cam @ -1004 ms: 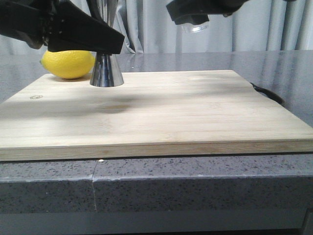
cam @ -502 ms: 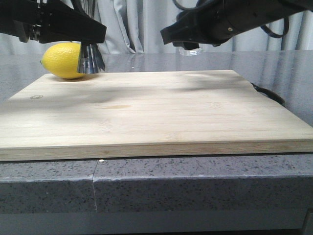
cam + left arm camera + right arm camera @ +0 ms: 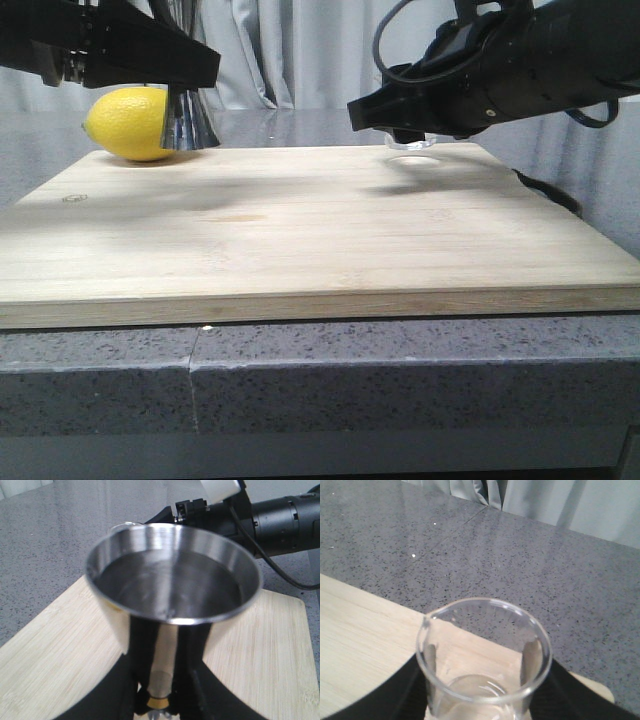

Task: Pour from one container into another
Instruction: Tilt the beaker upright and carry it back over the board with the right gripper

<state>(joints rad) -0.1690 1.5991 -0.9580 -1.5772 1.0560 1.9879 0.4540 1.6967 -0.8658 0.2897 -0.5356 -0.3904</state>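
Next, my right gripper sets the clear glass beaker, now held upright over the board's far part, down near the far edge of the wooden cutting board [image 3: 405,161] [image 3: 471,706].
The steel jigger [image 3: 188,122] is held in the air beside the lemon at the board's far left corner, and my left gripper [image 3: 185,70] is shut on it. In the left wrist view its wide cup [image 3: 172,575] fills the frame, and the left gripper [image 3: 160,697] clamps the gold-tinted waist. My right gripper [image 3: 405,115] is shut on the clear glass beaker [image 3: 413,148], held upright just above the board's far right part; I cannot tell whether its base touches. In the right wrist view the beaker [image 3: 485,650] sits between black fingers [image 3: 402,692] and looks empty.
A yellow lemon [image 3: 128,122] lies just left of the jigger. The wooden cutting board [image 3: 320,230] covers most of the grey stone counter [image 3: 400,370]. A dark handle or strap [image 3: 548,192] lies at the board's right edge. Curtains hang behind.
The left gripper carried the jigger back and left to the lemon, then held still. The right gripper brought the beaker down and to the right, close to the board.
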